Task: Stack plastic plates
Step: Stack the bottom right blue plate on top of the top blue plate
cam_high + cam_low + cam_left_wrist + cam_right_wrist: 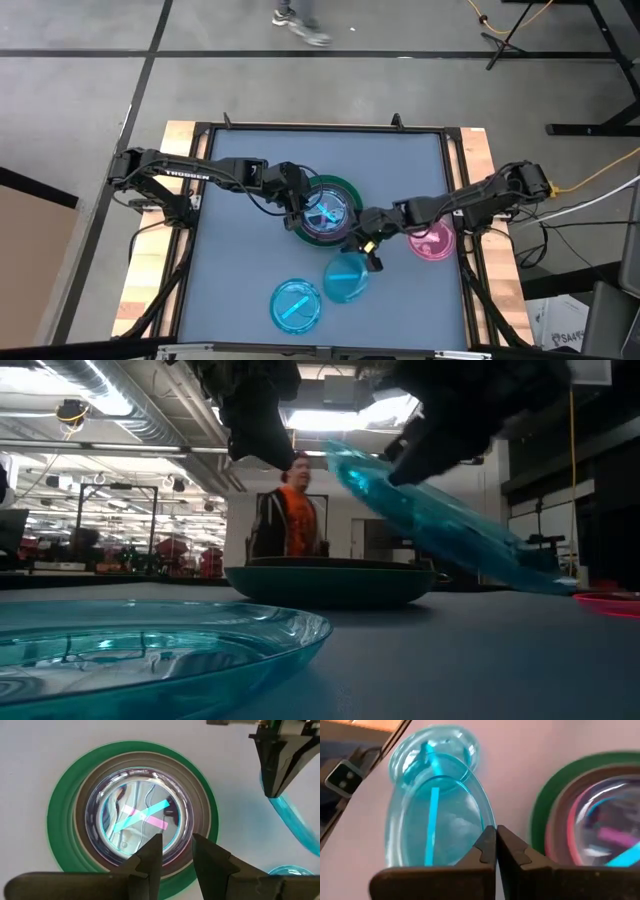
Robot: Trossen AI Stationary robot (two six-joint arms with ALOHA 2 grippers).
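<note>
Next, my right gripper releases the cyan plate on top of the smaller plates nested in the dark green plate (pixel 328 214) (pixel 623 829).
A stack of plastic plates (pixel 325 210) stands mid-table, a dark green plate (pixel 62 805) at the bottom and smaller translucent ones nested in it. My left gripper (pixel 177 837) hovers open above the stack, touching nothing. My right gripper (pixel 368 250) is shut on a translucent cyan plate (pixel 347 275) just near of the stack. A second cyan plate (pixel 296 305) lies flat near the front edge. A pink plate (pixel 432 240) lies flat under my right arm. My right gripper pinches the cyan plate's rim (pixel 480 827), on the side nearest the stack, between its two fingers. The fingers slant down from the table's right. The plate is tilted, its held rim raised and its opposite rim (pixel 555 582) low; whether that rim touches the table I cannot tell.
A person in an orange shirt (pixel 295 510) stands beyond the far edge in the low view. Wooden borders (pixel 150 250) run along the table's left and right sides. Bare grey tabletop (pixel 230 280) lies left of the cyan plates.
</note>
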